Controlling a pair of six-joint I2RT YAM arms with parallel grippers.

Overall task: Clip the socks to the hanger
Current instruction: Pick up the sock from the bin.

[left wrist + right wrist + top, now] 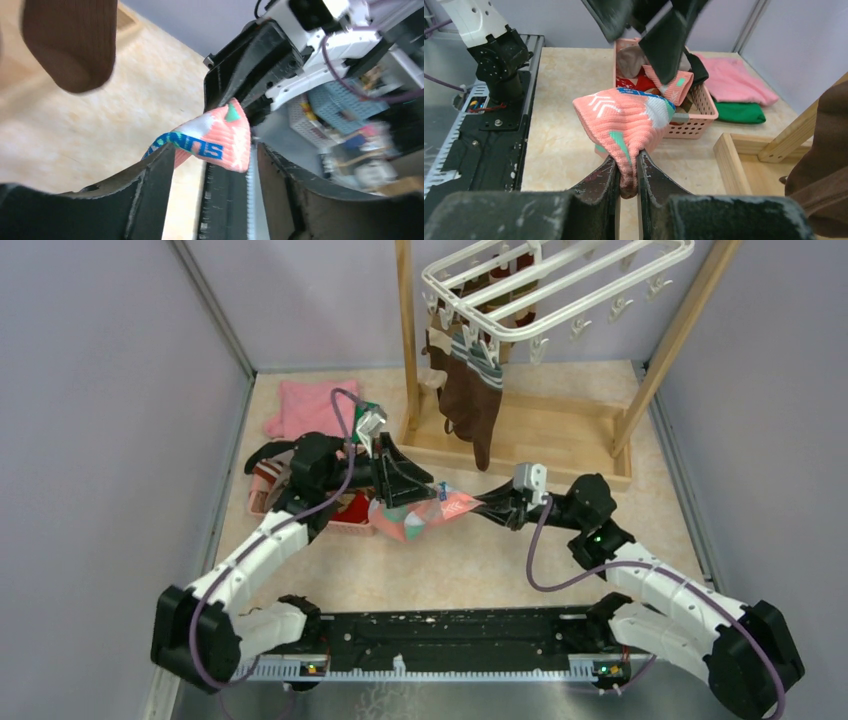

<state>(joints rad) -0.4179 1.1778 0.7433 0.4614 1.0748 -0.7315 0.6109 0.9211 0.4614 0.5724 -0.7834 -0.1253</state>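
The right gripper bunches up the pink sock's cuff and the foot trails crooked, so next the left gripper backs away and takes the cuff's free edge (pixel 585 104).
A pink sock with teal patches (pixel 425 512) hangs loose above the table from my right gripper alone. My right gripper (pixel 626 172) is shut on one end of the pink sock (pixel 624 117). My left gripper (pixel 215 155) stands open around the other end, where the pink sock (pixel 225 140) lies between the parted fingers and rests against the left one. The white hanger (pixel 560 280) hangs at the back right on a wooden frame. Brown and striped socks (pixel 470 400) dangle from its clips. One brown sock (pixel 70 40) shows in the left wrist view.
A pink basket (pixel 300 505) with more socks stands under the left arm; its wall (pixel 694 125) lies just behind the held sock. A folded pink cloth (pixel 310 405) and a green cloth (pixel 365 410) lie at the back left. The wooden frame's base (pixel 540 435) runs behind the grippers.
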